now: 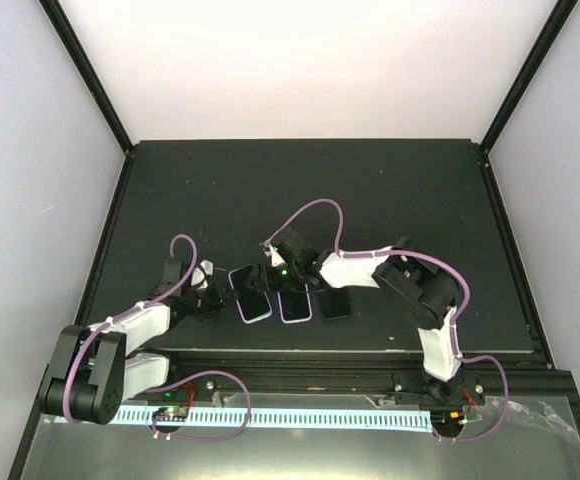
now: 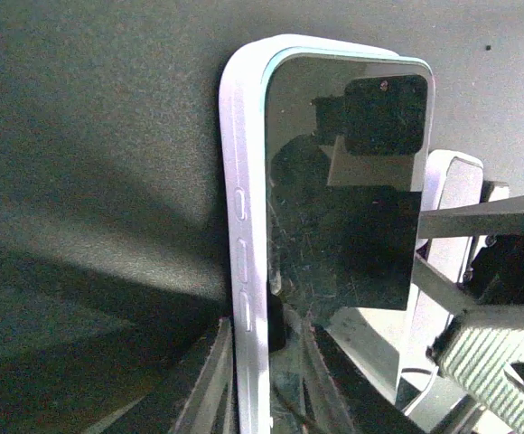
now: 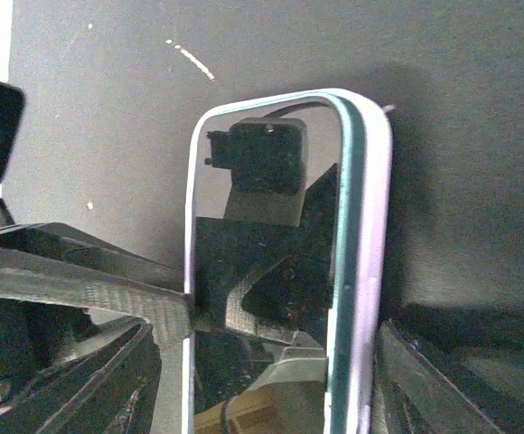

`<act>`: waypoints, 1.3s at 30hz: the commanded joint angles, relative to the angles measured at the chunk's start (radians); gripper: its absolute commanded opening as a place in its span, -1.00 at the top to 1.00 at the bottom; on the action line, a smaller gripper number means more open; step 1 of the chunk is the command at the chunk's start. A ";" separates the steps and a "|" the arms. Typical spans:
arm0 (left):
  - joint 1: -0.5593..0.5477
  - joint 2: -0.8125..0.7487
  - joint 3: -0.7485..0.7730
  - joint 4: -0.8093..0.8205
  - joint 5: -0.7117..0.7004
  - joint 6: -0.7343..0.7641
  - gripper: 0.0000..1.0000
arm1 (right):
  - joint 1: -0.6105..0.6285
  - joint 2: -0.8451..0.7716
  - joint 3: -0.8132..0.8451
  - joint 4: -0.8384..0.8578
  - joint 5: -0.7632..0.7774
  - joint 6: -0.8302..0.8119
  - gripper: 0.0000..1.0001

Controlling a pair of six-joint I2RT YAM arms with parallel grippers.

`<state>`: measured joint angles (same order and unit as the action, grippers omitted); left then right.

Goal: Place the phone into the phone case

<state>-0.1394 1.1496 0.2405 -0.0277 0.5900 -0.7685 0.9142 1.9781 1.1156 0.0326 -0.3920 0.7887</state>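
Note:
The teal edge of the phone sticks up above the side of the lilac case, so the robot's right gripper will open and pinch the phone and case together (image 3: 348, 334) along that side of the case.
The phone (image 2: 343, 199), dark glass up, sits inside a lilac phone case (image 2: 244, 181) on the black mat. My left gripper (image 2: 264, 339) is shut on the case's left side wall, with one finger outside the wall and the other on the screen. In the right wrist view the same kind of cased phone (image 3: 271, 271) lies between the fingers of my right gripper (image 3: 285, 316). That gripper is open; its left finger touches the case edge and its right finger stands apart. From above, both grippers (image 1: 213, 298) (image 1: 275, 275) crowd the cased phone (image 1: 253, 297).
A second phone in a lilac case (image 1: 294, 304) lies just right of the first. A dark flat item (image 1: 335, 303) lies beside that. All three sit near the mat's front edge (image 1: 350, 350). Black frame rails border the mat.

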 commanded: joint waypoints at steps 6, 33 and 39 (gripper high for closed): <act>-0.003 0.028 0.008 0.036 0.012 0.006 0.63 | -0.014 0.024 -0.023 0.256 -0.228 0.137 -0.26; -0.003 -0.040 0.026 -0.047 -0.053 0.032 0.52 | -0.028 0.042 -0.078 0.497 -0.474 0.289 -0.20; -0.003 -0.037 0.032 -0.053 -0.050 0.037 0.51 | -0.028 0.050 -0.053 0.366 -0.444 0.211 -0.12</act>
<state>-0.1341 1.1049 0.2462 -0.0864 0.5419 -0.7509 0.8448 2.0003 1.0286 0.4583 -0.7078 1.0370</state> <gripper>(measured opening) 0.242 0.588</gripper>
